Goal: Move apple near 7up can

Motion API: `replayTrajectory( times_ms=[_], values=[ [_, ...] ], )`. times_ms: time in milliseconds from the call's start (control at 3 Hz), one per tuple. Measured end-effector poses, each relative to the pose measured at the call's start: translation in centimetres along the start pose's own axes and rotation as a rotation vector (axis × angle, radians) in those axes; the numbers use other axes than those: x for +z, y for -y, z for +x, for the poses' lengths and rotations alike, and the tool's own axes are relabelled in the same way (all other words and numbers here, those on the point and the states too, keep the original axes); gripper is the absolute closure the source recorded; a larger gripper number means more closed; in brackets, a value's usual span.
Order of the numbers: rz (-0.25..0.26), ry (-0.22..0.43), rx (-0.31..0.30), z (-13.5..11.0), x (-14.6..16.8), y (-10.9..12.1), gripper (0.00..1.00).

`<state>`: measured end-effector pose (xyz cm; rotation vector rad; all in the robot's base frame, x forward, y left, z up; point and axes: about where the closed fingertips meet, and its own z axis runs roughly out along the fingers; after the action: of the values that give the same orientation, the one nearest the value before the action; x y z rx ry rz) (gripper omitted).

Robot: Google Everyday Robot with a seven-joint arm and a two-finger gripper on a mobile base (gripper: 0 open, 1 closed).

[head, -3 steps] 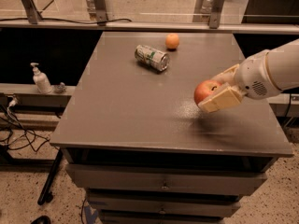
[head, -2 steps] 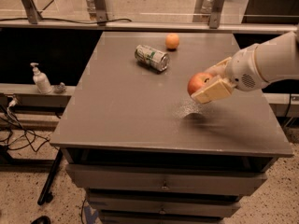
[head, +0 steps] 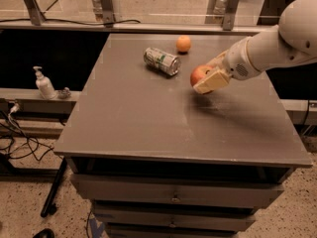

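The apple is now lifted just above the table. Next, I let go of the apple with my gripper on the table (head: 185, 68) against the 7up can's end, in front of the orange fruit.
The red-orange apple (head: 199, 75) is held in my gripper (head: 209, 76), lifted a little above the grey table top (head: 148, 118), right of centre. The gripper's cream fingers (head: 212, 82) are shut around the apple, and the arm reaches in from the right. The silver-and-green 7up can (head: 161, 61) lies on its side on the table, a short way to the left of the apple and slightly farther back.
A smaller plain orange fruit (head: 184, 44) sits near the table's far edge, behind the can. A soap dispenser (head: 44, 83) stands on a ledge to the left. Drawers (head: 173, 195) are below the table top. Cables lie on the floor at left.
My gripper has carried the apple to the left and farther back, closer to the 7up can. The can and the orange fruit have not moved.
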<state>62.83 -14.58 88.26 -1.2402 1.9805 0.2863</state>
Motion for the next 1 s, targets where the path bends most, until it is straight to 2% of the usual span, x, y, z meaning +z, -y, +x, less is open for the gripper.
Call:
replayTrajectory(
  times_ms=[667,1000],
  values=[
    [0.012,-0.004,-0.015,-0.9,3.0,4.6,1.0],
    [0.002,0.001,-0.018,-1.8,4.5,5.5,1.0]
  ],
)
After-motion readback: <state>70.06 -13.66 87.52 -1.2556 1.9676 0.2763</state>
